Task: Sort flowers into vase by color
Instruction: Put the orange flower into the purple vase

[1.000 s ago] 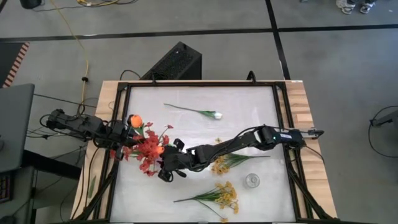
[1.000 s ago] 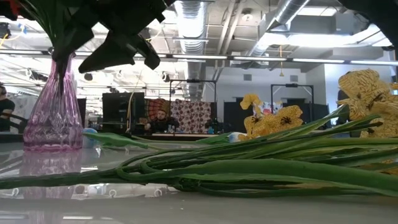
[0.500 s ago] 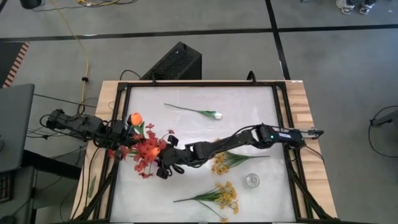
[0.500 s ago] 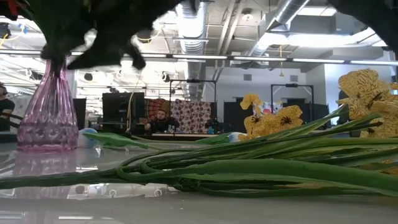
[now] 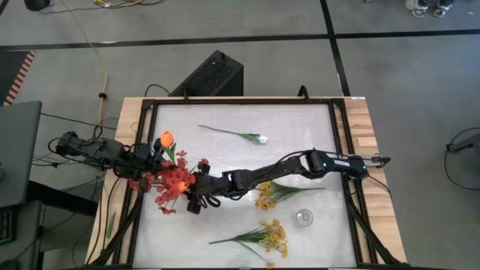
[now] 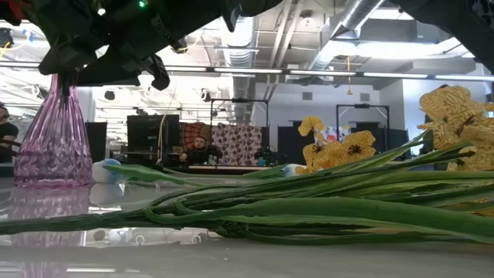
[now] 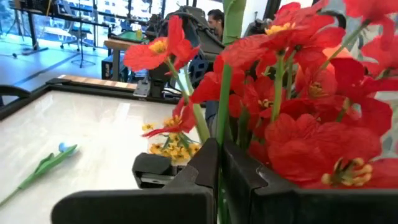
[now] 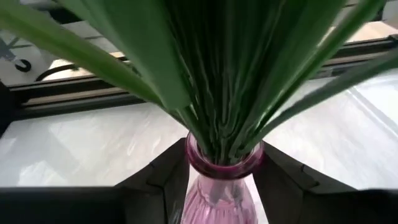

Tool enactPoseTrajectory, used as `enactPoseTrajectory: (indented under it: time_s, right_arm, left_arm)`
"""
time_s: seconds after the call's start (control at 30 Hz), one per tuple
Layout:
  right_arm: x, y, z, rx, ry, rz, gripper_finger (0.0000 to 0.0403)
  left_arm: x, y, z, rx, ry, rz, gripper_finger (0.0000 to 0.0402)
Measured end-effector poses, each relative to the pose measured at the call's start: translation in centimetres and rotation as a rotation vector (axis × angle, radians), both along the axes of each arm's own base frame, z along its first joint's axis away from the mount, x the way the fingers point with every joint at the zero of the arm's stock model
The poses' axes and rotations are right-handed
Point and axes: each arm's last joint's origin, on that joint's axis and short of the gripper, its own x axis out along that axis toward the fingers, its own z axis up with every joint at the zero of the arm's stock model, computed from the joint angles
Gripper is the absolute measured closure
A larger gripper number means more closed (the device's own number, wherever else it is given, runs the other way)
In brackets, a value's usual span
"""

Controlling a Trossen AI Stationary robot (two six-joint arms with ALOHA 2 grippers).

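The orange tulip, its bloom now above the red blooms, will be let go by my left gripper in the pink glass vase (image 5: 183, 179) among the red flowers.
A pink glass vase (image 6: 50, 147) stands on its base near the table's left edge, full of red flowers (image 5: 176, 182) and green stems. My right gripper (image 5: 196, 196) reaches across the table from the right and is shut on the vase's neck. My left gripper (image 5: 150, 160) is beside the vase on its left, shut on the stem of an orange tulip (image 5: 166, 139) whose bloom stands above the red blooms. A white-bud flower (image 5: 251, 137) and two yellow sprays (image 5: 274, 195) (image 5: 264, 236) lie flat on the table. My left gripper pinches a green stem (image 7: 219, 134) between its two fingers, coming about level from the table's left, fingers across the stem. The stem stands upright among the red flowers (image 7: 298, 99); its lower end is hidden. My right gripper holds the vase by its narrow neck (image 8: 222, 163), one finger (image 8: 171, 174) on each side, coming from the table's right. The vase stands upright with its base on the table, stems rising out of its mouth.
A small clear glass object (image 5: 304, 218) sits near the right front of the table. The white tabletop is framed by a dark rail (image 5: 339, 150). Green stems (image 6: 309, 208) lie across the near part of the low view.
My right gripper has moved toward the table's left edge, and the vase has slid with it, staying upright. The red flowers shifted left with it. The orange tulip bloom moved slightly toward the far edge.
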Motion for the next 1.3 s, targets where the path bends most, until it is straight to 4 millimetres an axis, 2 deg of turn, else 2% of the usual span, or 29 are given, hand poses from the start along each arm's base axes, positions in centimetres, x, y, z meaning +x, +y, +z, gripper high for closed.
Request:
enactPoseTrajectory:
  time_s: [0.23, 0.4, 0.6, 0.77, 0.9, 1.07, 1.3]
  right_arm:
    - [0.0, -0.1, -0.2, -0.031, 0.012, -0.042, 0.0279]
    - [-0.1, -0.2, -0.2, -0.051, 0.016, -0.046, 0.0282]
    - [-0.1, -0.4, -0.3, -0.082, 0.023, -0.102, 0.0252]
    - [-0.2, -0.4, -0.4, -0.085, 0.035, -0.102, 0.0264]
    - [-0.2, -0.4, -0.4, -0.092, 0.035, -0.099, 0.0272]
    - [-0.2, -0.4, -0.4, -0.093, 0.037, -0.099, 0.0245]
    - [-0.2, -0.4, -0.4, -0.094, 0.042, -0.099, 0.0205]
  left_arm:
    - [0.0, -0.1, 0.0, -0.019, 0.006, -0.035, 0.0401]
    - [0.1, -0.2, -0.5, -0.030, 0.030, -0.051, 0.0401]
    - [0.5, -0.4, -2.1, -0.078, 0.073, -0.080, 0.0401]
    - [0.5, -0.5, -2.3, -0.064, 0.081, -0.090, 0.0401]
    - [0.5, -0.5, -2.9, -0.096, 0.153, -0.093, 0.0401]
    - [0.5, -0.4, -3.1, -0.135, 0.176, -0.077, 0.0399]
    - [0.5, -0.5, -3.0, -0.148, 0.173, -0.097, 0.0351]
